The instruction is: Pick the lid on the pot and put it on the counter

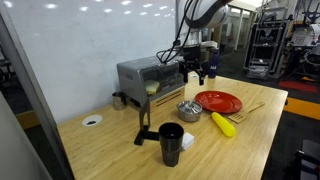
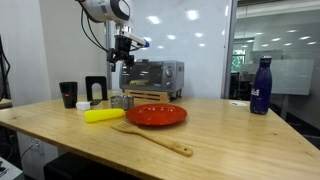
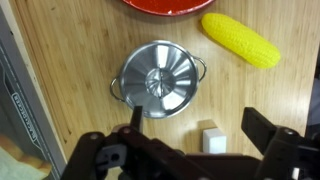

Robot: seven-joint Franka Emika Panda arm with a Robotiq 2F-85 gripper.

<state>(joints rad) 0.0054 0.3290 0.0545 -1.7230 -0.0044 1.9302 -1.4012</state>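
Note:
Next, my gripper will go to the lid's middle handle [image 1: 189,103] [image 3: 159,82], on top of the silver pot, and close there to lift the silvery lid.
The silvery lid [image 3: 158,76] lies on the small silver pot [image 3: 204,68], which stands on the wooden counter [image 3: 80,40]. The pot also shows in both exterior views [image 1: 188,108] [image 2: 122,101], next to the red plate. My gripper [image 3: 198,125] is open and empty. It hangs well above the pot in both exterior views [image 1: 195,68] [image 2: 125,55]. In the wrist view the pot lies just ahead of the fingertips, nearer the left finger.
A red plate [image 1: 218,101] and a yellow corn cob [image 1: 222,123] lie beside the pot. A small white cube [image 3: 211,140] lies under the gripper. A toaster oven [image 1: 148,75] stands behind. A tall black cup [image 1: 171,143], a wooden spatula [image 2: 155,138] and a blue bottle [image 2: 261,86] are also on the counter.

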